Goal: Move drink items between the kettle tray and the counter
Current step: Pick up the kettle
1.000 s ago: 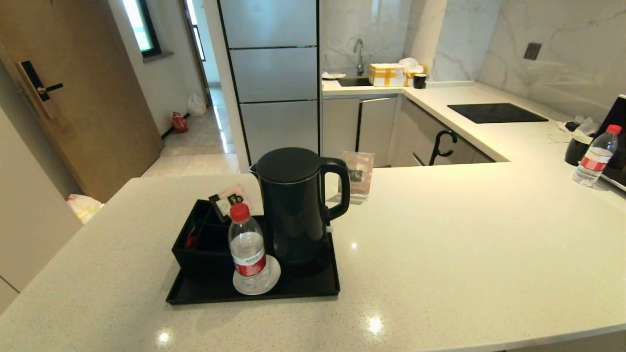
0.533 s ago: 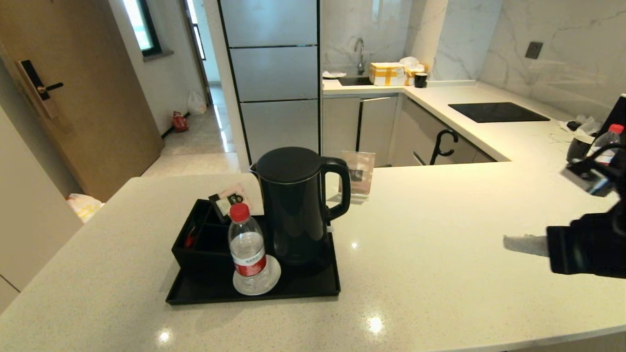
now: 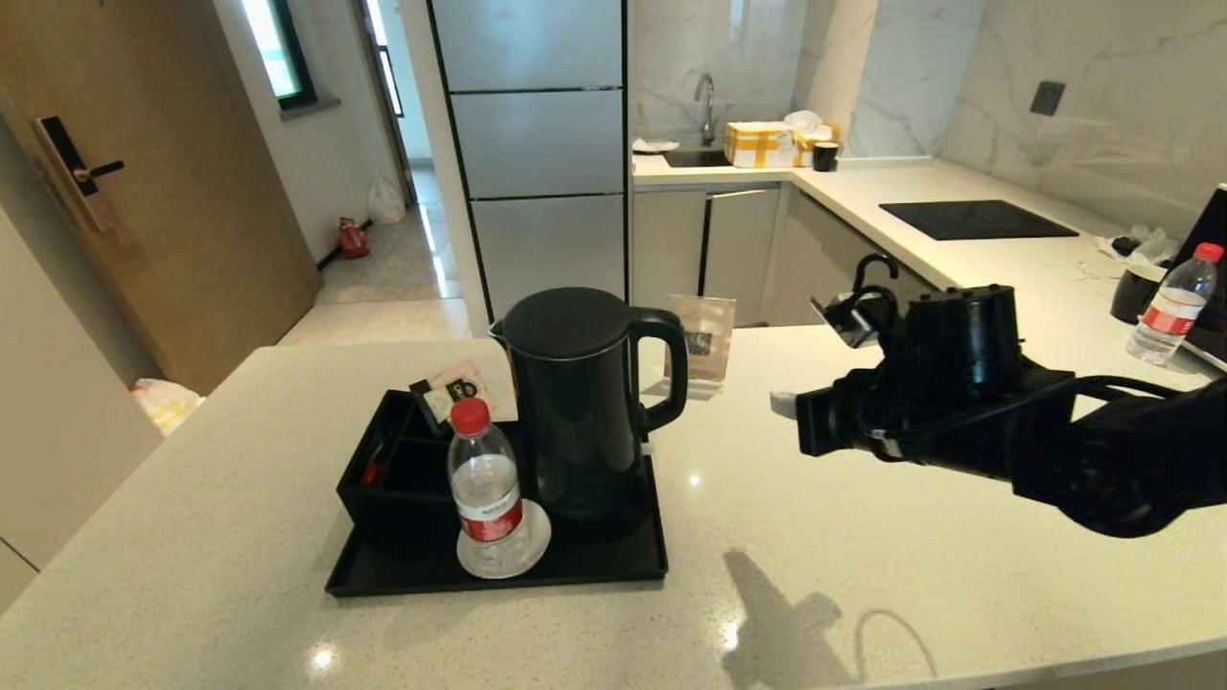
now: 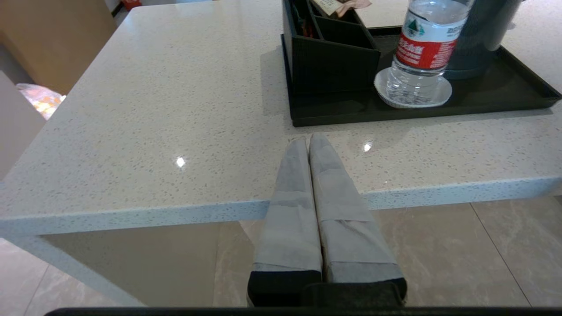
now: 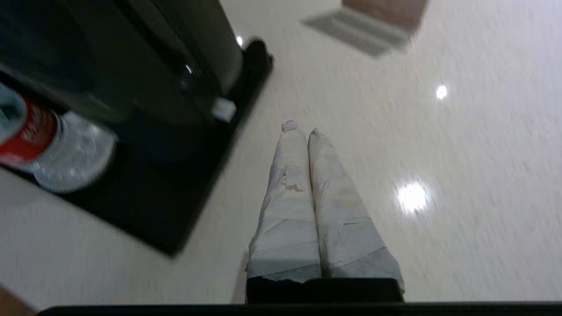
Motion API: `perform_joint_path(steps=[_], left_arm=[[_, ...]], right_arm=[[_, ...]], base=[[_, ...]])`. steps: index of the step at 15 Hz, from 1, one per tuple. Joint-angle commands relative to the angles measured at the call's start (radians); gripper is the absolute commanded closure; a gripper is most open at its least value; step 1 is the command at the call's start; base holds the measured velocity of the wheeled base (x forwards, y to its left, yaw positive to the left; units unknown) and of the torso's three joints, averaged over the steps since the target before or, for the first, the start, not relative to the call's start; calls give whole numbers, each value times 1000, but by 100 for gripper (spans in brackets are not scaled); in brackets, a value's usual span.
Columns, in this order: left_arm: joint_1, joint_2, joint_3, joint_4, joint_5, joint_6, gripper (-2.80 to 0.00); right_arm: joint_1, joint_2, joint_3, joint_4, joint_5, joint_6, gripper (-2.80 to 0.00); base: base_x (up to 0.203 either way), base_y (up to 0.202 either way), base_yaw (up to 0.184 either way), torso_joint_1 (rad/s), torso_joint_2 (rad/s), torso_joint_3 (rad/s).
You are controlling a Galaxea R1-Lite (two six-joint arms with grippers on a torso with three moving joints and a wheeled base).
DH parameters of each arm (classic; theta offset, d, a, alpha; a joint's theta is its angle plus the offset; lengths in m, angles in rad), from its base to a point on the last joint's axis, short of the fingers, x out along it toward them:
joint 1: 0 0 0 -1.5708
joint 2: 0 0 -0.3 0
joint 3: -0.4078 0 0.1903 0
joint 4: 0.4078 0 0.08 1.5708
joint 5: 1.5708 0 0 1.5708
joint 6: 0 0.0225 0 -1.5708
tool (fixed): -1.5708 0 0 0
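Next, I move my right gripper to the black kettle on the tray and close it on the upright middle of its loop handle [image 3: 679, 370].
A tall matte-black kettle [image 3: 575, 402] stands on the black kettle tray [image 3: 613, 565], its loop handle [image 3: 666, 369] turned to the right. The tray rests on the pale speckled counter [image 3: 863, 537]. My right gripper [image 3: 781, 402] hovers above the counter to the right of the handle, apart from it, fingers shut on nothing; its wrist view shows the gripper [image 5: 303, 127] near the tray corner [image 5: 175, 237]. My left gripper [image 4: 307, 139] is shut and empty, parked at the counter's near edge, short of the tray [image 4: 505, 96].
A clear water bottle with a red cap [image 3: 484, 489] stands on a white coaster at the tray's front, beside the compartment box [image 3: 393, 479]. A clear card stand [image 3: 702, 350] sits behind the kettle. Another bottle [image 3: 1168, 305] and a black cup [image 3: 1133, 292] stand far right.
The right arm has swung in from the right edge of the head view toward the kettle's handle. The kettle, bottle and tray have not moved.
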Motion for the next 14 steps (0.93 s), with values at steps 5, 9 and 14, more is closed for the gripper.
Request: perform_joint_path(steps=[5, 9, 14], left_arm=[[2, -2, -2, 1, 0, 0, 0], [2, 0, -2, 1, 0, 0, 0], [0, 0, 0, 1, 0, 0, 0]], right_arm=[[94, 134, -125, -120, -60, 1, -280], [114, 157, -145, -132, -124, 46, -280], [117, 162, -135, -133, -115, 41, -280]], base=[[0, 0, 0, 0, 0, 0], [0, 0, 0, 0, 0, 0], [0, 0, 0, 0, 0, 0]])
